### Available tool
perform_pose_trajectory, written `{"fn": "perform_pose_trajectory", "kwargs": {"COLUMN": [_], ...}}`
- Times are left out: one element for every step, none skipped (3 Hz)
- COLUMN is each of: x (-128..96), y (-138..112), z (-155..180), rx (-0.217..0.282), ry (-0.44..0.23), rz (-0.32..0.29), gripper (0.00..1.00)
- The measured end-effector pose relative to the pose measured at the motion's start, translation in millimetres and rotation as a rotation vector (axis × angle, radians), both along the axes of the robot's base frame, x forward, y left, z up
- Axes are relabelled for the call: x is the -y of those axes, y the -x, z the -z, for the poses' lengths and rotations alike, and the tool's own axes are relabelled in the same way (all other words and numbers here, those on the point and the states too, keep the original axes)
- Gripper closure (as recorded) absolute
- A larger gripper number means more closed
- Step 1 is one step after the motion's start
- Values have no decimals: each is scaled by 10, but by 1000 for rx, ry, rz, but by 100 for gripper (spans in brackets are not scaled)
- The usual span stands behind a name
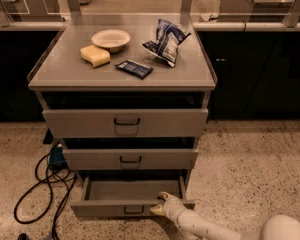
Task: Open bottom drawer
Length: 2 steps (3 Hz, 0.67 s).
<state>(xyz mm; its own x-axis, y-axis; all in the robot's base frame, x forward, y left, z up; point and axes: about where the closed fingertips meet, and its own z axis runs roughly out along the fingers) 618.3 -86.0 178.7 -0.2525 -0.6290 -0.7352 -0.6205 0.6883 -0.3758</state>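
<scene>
Next, my gripper releases the front of the bottom drawer farther out, over the speckled floor (133, 220), just to the right of the drawer's handle.
The bottom drawer (105, 209) is the lowest grey front of the cabinet. It has a small black loop handle (134, 210) and stands pulled out, showing its bare grey inside (135, 189). My gripper (160, 204) comes in from the lower right on a white arm (205, 228). It sits at the top edge of the drawer front, just right of the handle.
The middle drawer (90, 160) and the top drawer (80, 123) sit slightly out. On the cabinet top (80, 76) are a bowl (110, 39), a yellow sponge (95, 55), a blue packet (134, 68) and a chip bag (166, 41). Black cables (40, 184) lie on the floor at left.
</scene>
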Motion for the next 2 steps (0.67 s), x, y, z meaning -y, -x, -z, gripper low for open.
{"fn": "perform_pose_trajectory", "kwargs": {"x": [-8,-6], "y": [180,200], "z": [47,2], "rx": [20,20], "ry": [-1,-1], "rz": [15,15], "gripper": [100,100]}}
